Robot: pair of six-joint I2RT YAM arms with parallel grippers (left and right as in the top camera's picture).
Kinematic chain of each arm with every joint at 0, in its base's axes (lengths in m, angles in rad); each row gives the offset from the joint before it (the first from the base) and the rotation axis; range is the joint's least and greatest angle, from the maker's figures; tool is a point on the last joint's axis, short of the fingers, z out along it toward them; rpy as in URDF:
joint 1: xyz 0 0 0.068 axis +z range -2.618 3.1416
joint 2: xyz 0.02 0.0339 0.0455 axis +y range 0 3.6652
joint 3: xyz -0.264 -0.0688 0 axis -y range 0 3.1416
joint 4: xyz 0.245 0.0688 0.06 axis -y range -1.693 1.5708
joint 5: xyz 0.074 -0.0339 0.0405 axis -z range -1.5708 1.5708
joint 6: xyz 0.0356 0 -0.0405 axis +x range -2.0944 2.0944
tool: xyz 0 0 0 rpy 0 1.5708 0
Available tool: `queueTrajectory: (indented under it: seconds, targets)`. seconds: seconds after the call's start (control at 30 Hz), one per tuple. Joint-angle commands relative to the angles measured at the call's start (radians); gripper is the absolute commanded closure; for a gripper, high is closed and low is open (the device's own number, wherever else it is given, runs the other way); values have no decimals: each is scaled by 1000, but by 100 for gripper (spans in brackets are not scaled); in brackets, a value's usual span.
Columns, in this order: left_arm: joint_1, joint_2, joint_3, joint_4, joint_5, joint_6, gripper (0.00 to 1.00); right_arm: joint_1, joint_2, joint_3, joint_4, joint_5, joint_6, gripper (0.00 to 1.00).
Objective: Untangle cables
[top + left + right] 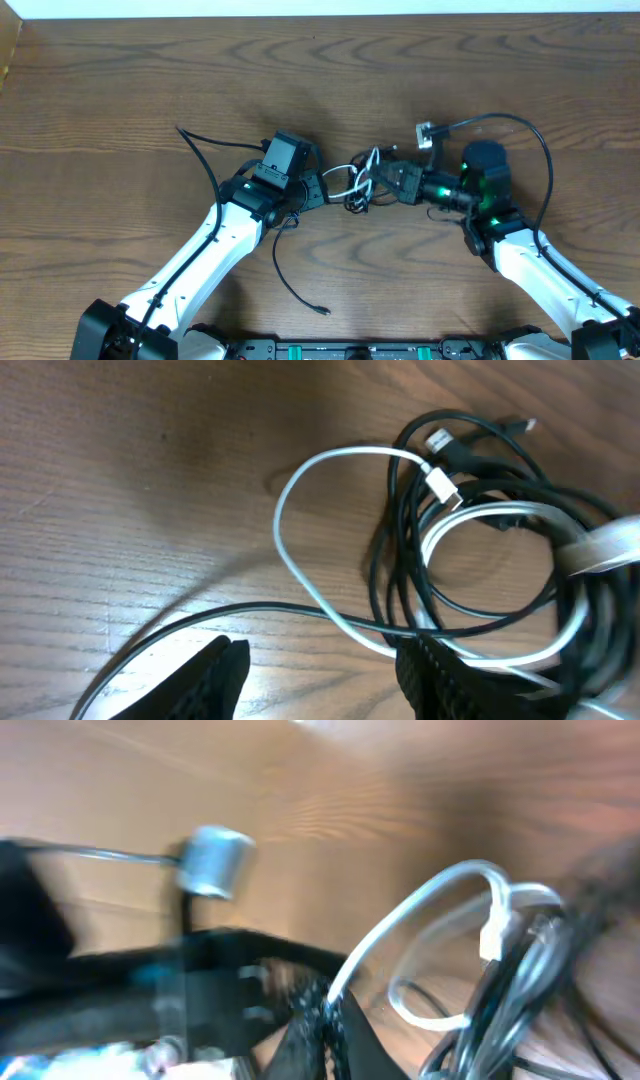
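The white piece of cable in my right gripper winds through the bunched black loops, so I should put it down and first take the black loops (392, 618) beside the trailing cord.
The cables (360, 185) lie in a tangle of black loops with one whitish strand between my two grippers at mid-table. In the left wrist view the tangle (480, 540) sits just ahead, and the white strand (300, 490) loops out to the left. My left gripper (325, 682) is open, with bare wood between its fingers; the white strand crosses the tip of the right finger (440, 680). My right gripper (330, 1020) is shut on the white strand (400, 925), which comes out from between its fingertips. From above, the left gripper (325, 188) and right gripper (385, 180) flank the tangle.
One black cord (285, 275) trails from the tangle to a plug near the front edge. A cord with a grey plug (425, 135) arcs around the right arm. The right wrist view is blurred.
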Motion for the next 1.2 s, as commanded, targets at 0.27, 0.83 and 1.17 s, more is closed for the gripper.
queueTrajectory:
  seconds: [0.27, 0.83, 1.17]
  targets:
    - [-1, 2, -10, -2, -13, 10, 38, -7, -14, 10, 253, -93, 110, 99]
    - [-1, 2, -10, 173, 309, 286, 37, -8, -14, 10, -151, 224, 38, 98]
    - [-1, 2, -10, 172, 174, 224, 37, -8, -14, 10, -724, 675, 39, 99]
